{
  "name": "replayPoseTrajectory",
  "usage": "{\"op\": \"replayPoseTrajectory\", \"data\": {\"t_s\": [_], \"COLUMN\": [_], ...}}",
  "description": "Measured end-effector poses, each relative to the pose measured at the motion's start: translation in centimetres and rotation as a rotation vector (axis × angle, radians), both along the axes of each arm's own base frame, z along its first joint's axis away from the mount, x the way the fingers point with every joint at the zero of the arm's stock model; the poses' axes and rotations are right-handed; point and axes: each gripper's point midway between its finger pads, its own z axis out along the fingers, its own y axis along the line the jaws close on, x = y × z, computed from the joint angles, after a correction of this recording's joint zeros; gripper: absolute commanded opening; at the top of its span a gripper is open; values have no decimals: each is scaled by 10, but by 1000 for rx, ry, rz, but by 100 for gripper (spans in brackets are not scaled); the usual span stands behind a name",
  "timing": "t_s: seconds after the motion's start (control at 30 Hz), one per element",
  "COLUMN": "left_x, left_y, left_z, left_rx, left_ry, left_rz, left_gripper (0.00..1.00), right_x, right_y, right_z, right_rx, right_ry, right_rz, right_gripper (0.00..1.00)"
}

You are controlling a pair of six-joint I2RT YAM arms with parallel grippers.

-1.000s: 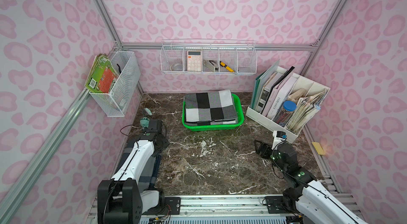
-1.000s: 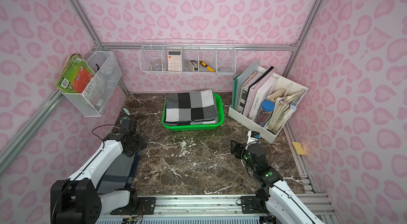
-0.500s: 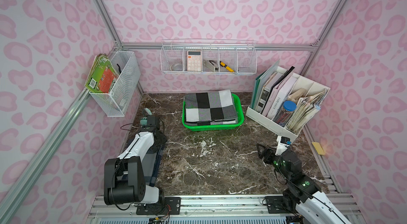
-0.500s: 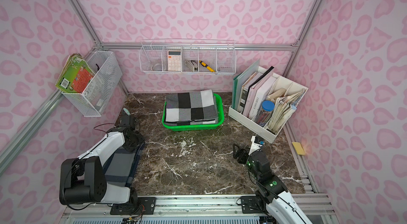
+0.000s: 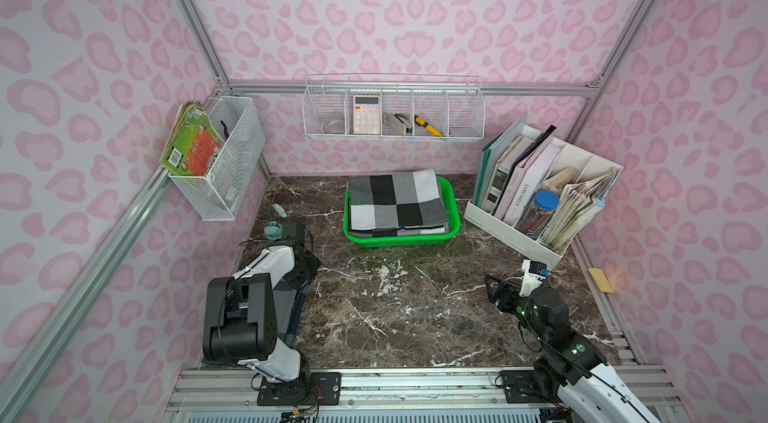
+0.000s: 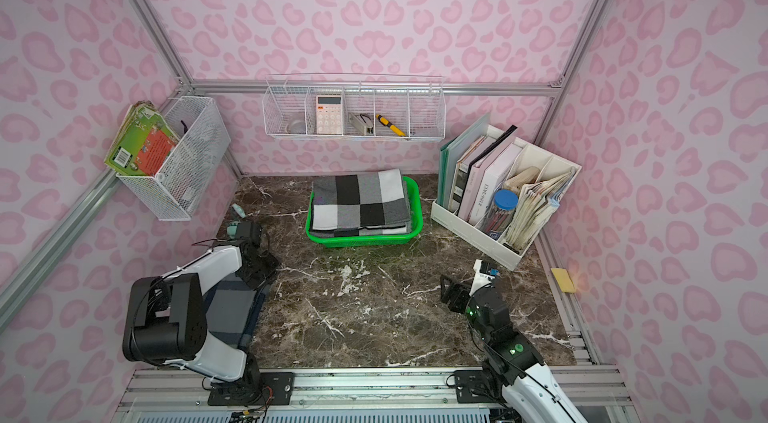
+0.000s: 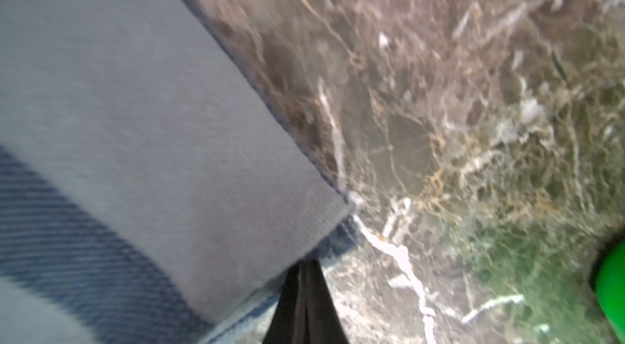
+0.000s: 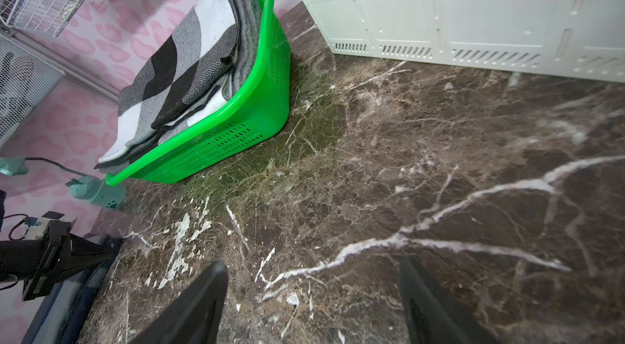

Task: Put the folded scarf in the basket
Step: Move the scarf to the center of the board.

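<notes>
I can see my left gripper's fingers meet just the edge of the folded scarf, so I should open it, take the scarf's corner (image 7: 309, 220) deeper and pull the scarf toward my right gripper.
A grey and navy folded scarf (image 6: 232, 308) lies flat at the table's left edge, mostly under my left arm. My left gripper (image 7: 306, 264) points down at that scarf's (image 7: 152, 122) far corner, jaws pressed together on the cloth edge. The green basket (image 5: 399, 240) stands at the back middle, filled by a black, white and grey checked scarf (image 5: 395, 200). My right gripper (image 8: 313, 264) hovers open over bare marble at the front right, well short of the basket (image 8: 236, 142).
A white file organiser (image 5: 498, 229) with books stands at the back right. Wire wall baskets (image 5: 395, 113) (image 5: 224, 159) hang over the back and left. Small teal objects (image 5: 276, 229) sit near the left arm's wrist. A yellow block (image 5: 600, 279) lies past the right edge.
My left jaws have closed at the grey scarf's corner as that arm came down. The right arm has drawn back a little towards the front right, still open.
</notes>
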Motion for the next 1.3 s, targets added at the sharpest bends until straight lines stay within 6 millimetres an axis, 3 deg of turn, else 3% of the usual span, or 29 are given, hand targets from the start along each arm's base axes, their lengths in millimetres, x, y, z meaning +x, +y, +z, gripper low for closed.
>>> {"op": "replayPoseTrajectory", "data": {"t_s": [0.2, 0.27, 0.5, 0.6, 0.83, 1.13, 1.3], "left_x": [-11, -13, -5, -2, 7, 16, 18], "left_y": [-16, -15, 5, 16, 37, 34, 29], "left_z": [10, 17, 47, 55, 47, 14, 0], "left_rx": [-56, -43, 81, 139, 229, 203, 182], "left_ry": [-32, -45, -111, -122, -68, 4, 20], "left_rz": [-37, -40, -28, -8, 28, 14, -4], "left_gripper": [0, 16, 54, 60, 51, 43, 13], "right_x": [0, 0, 1, 1, 1, 0, -1], "right_y": [0, 1, 2, 2, 2, 3, 4], "right_z": [-5, -7, -7, -7, -7, -8, -8], "right_rx": [-9, -15, -17, -17, -16, -7, 11], "right_ry": [20, 31, 42, 42, 41, 36, 36], "right_rz": [2, 2, 9, 9, 8, 13, 11], "right_gripper": [82, 83, 83, 83, 83, 83, 83]}}
